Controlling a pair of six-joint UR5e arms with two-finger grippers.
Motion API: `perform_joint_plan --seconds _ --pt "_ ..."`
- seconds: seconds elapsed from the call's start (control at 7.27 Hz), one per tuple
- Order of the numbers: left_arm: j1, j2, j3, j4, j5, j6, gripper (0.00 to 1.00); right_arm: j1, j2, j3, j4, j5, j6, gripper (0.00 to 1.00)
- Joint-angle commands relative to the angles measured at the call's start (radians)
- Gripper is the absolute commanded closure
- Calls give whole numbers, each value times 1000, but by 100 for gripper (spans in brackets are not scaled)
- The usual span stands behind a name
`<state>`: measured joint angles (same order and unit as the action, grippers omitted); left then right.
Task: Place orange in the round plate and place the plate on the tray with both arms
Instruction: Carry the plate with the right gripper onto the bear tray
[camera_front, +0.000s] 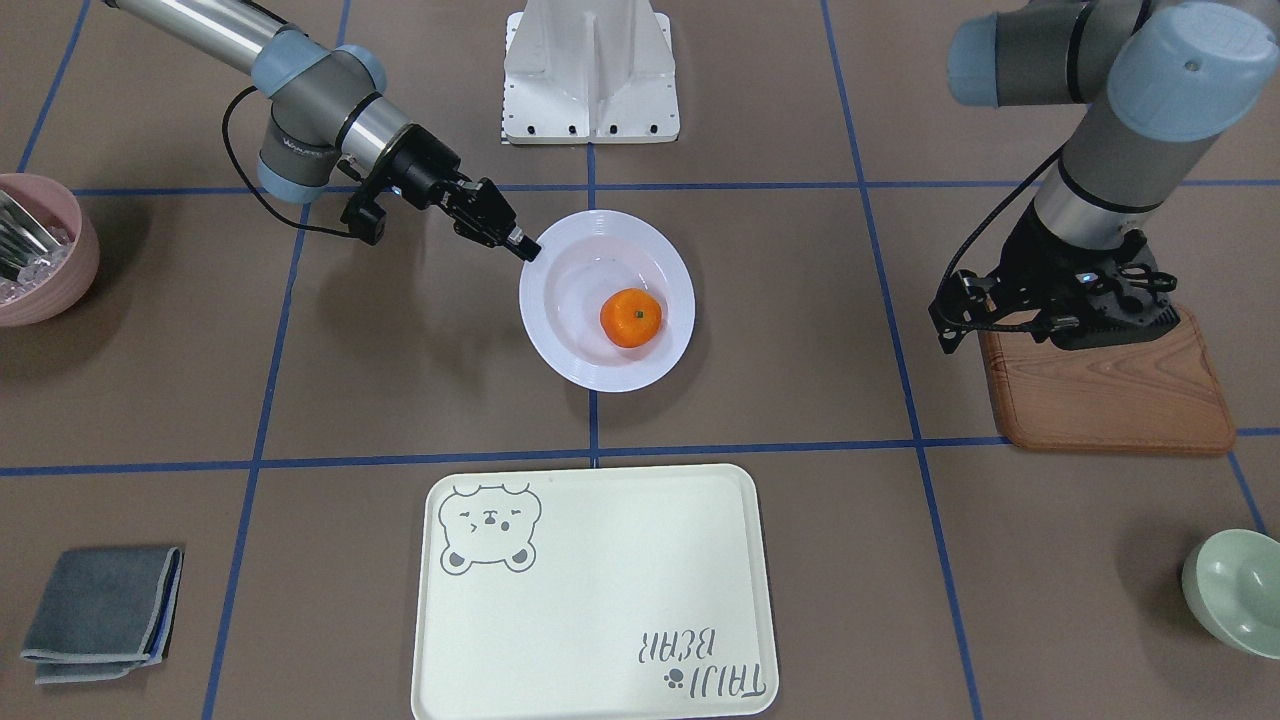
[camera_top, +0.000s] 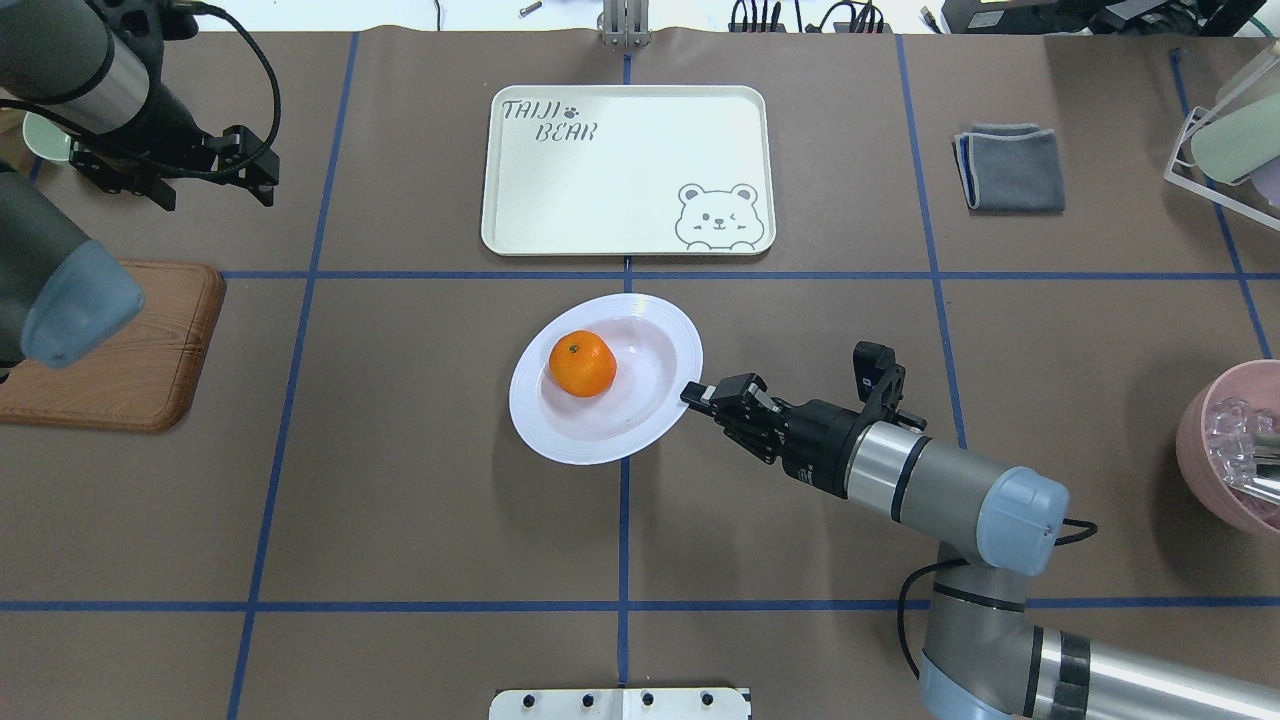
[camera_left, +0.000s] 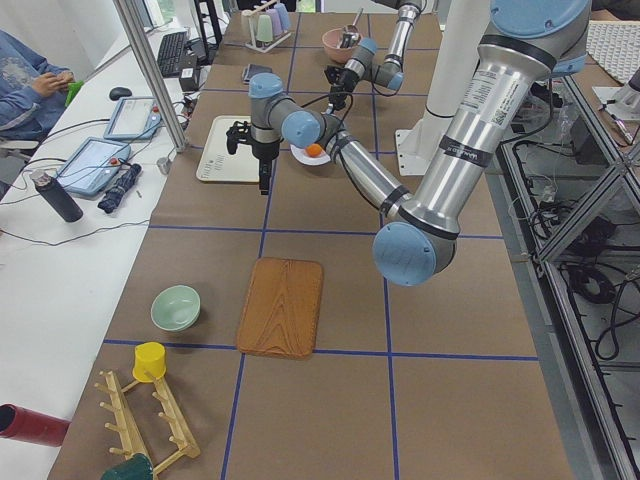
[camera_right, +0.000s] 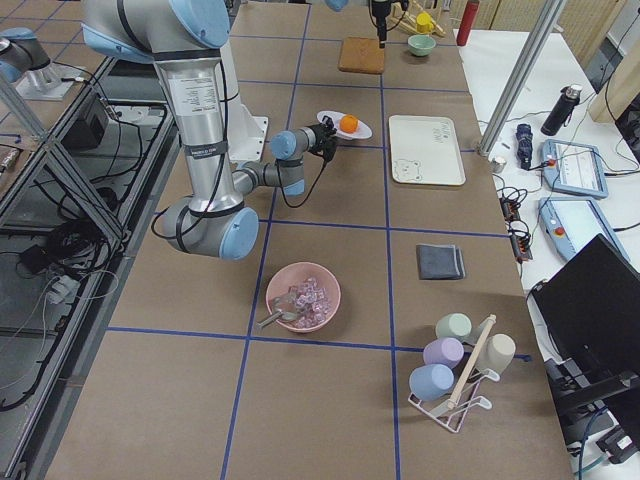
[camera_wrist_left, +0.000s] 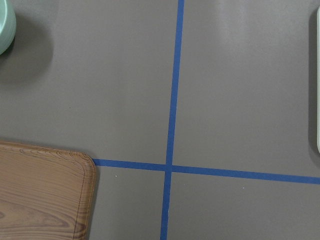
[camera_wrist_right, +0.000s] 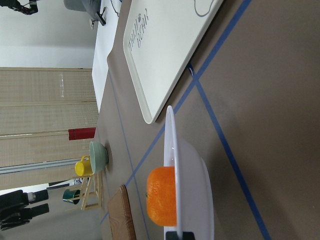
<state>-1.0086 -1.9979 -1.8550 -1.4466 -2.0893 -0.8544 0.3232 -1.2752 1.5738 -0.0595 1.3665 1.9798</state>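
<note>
I will use my right gripper to set the white round plate, still at the table's middle, down on the cream tray (camera_front: 591, 554) (camera_wrist_right: 167, 28) between the bear drawing and the lettering.
The orange (camera_front: 630, 317) (camera_top: 582, 363) lies in the sunken centre of the white round plate (camera_front: 560, 330) (camera_top: 560, 430), which is at the table's middle. My right gripper (camera_front: 525, 247) (camera_top: 692, 393) is shut on the plate's rim on the right side. In the right wrist view the rim runs down between the fingertips, with the orange (camera_wrist_right: 161, 196) just beyond. The cream tray (camera_front: 600, 600) (camera_top: 620, 170) with the bear drawing lies bare past the plate. My left gripper (camera_front: 1120, 300) (camera_top: 250, 165) hangs open over the wooden board's corner, far from the plate.
A brown wooden board (camera_front: 1110, 400) lies under the left arm. A pale green bowl (camera_front: 1235, 590) stands past it. A pink bowl (camera_front: 35, 250) holding clear pieces sits at the right end. A folded grey cloth (camera_front: 100, 610) lies near the tray. The white robot base (camera_front: 590, 80) stands behind the plate.
</note>
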Motion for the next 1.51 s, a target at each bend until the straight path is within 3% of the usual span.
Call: perform_joint_plan --seconds 0.0,0.28,0.69,1.1,1.38 --pt "-1 1 -7 2 0 0 2 8 8 -2 7 -49 34 100" --pt "-2 1 -12 3 1 0 2 68 25 -18 4 -66 54 100" --pt "-8 5 -26 5 2 0 2 152 160 -210 1 -124 121 100" --pt "-10 27 -75 27 2 0 2 195 247 -325 -10 -199 200 100" --pt "-10 27 -76 28 3 0 2 194 324 -388 -101 -208 200 100"
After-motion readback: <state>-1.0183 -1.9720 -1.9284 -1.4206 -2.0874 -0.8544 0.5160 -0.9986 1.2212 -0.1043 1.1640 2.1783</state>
